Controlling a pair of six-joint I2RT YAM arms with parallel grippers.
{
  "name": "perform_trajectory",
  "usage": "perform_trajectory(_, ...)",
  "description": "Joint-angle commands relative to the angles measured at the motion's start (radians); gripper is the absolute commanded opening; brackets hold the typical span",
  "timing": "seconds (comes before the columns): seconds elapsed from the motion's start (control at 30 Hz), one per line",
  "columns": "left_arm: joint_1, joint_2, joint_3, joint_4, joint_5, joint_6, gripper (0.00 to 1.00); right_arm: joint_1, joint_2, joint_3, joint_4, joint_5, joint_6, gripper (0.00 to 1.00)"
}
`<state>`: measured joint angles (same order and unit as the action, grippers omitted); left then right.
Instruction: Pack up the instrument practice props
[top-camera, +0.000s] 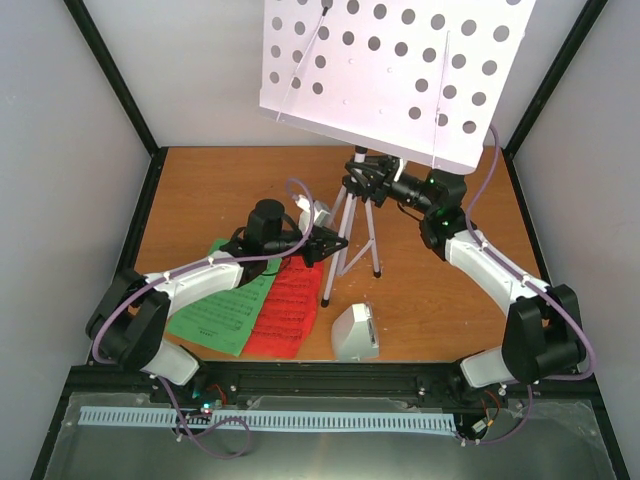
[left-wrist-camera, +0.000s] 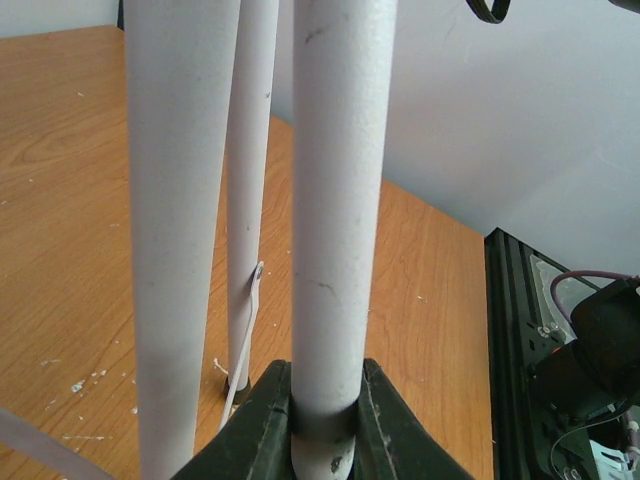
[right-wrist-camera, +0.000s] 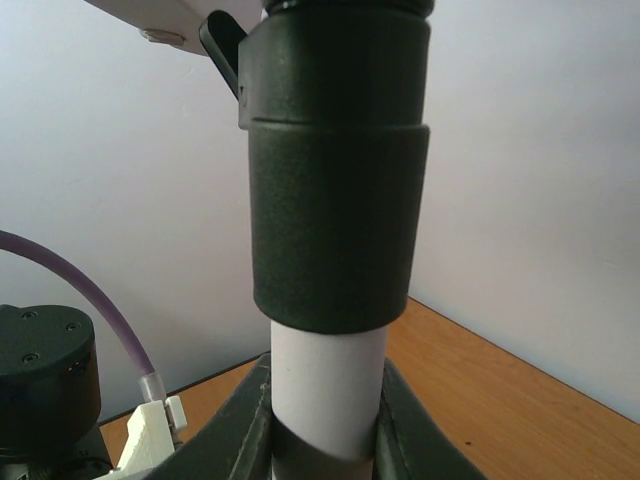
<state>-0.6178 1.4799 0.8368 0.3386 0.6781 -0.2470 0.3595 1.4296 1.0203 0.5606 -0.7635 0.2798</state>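
Observation:
Next, my right gripper lays the white music stand down on the wooden table (top-camera: 362, 236), in the spot behind the white metronome.
The white perforated music stand (top-camera: 400, 70) stands upright on its silver tripod (top-camera: 372, 240) at the table's middle back. My left gripper (top-camera: 335, 243) is shut on one tripod leg (left-wrist-camera: 335, 200), low down, with two other legs (left-wrist-camera: 185, 200) beside it. My right gripper (top-camera: 362, 175) is shut on the stand's white pole (right-wrist-camera: 328, 385), just under a black collar (right-wrist-camera: 338, 170). The green sheet (top-camera: 225, 300) and the red sheet (top-camera: 290, 310) lie flat side by side under my left arm. The white metronome (top-camera: 355, 332) sits near the front edge, right of the red sheet.
The wooden table (top-camera: 450, 300) is boxed in by white walls and a black frame (top-camera: 300, 375). The stand's plate overhangs the back of the table. My left arm's wrist (right-wrist-camera: 45, 380) shows close by in the right wrist view.

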Motion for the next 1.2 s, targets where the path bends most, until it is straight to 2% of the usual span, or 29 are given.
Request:
perform_trajectory(0.0,0.018,-0.045,0.082,0.317,-0.074,-0.033,0.0,0.045,-0.037,-0.037,-0.031,-0.089,-0.072,0.04)
perform_trajectory(0.33,0.018,-0.024,0.204,0.335,-0.099,0.01,0.0,0.051,-0.081,-0.021,-0.037,-0.053,-0.042,0.04)
perform_trajectory(0.7,0.018,-0.032,0.315,0.305,-0.05,-0.001,0.0,0.064,-0.138,0.031,-0.103,-0.02,-0.041,0.03)
perform_trajectory(0.9,0.018,-0.107,0.355,0.116,-0.021,-0.046,0.0,0.086,-0.149,0.022,-0.117,0.068,0.061,0.03)
perform_trajectory(1.07,0.018,-0.169,0.362,-0.073,-0.027,-0.067,0.0,0.153,-0.139,-0.009,-0.064,0.194,0.22,0.03)
perform_trajectory(1.17,0.019,-0.201,0.339,-0.151,-0.049,-0.101,0.0,0.186,-0.107,-0.032,-0.014,0.217,0.306,0.03)
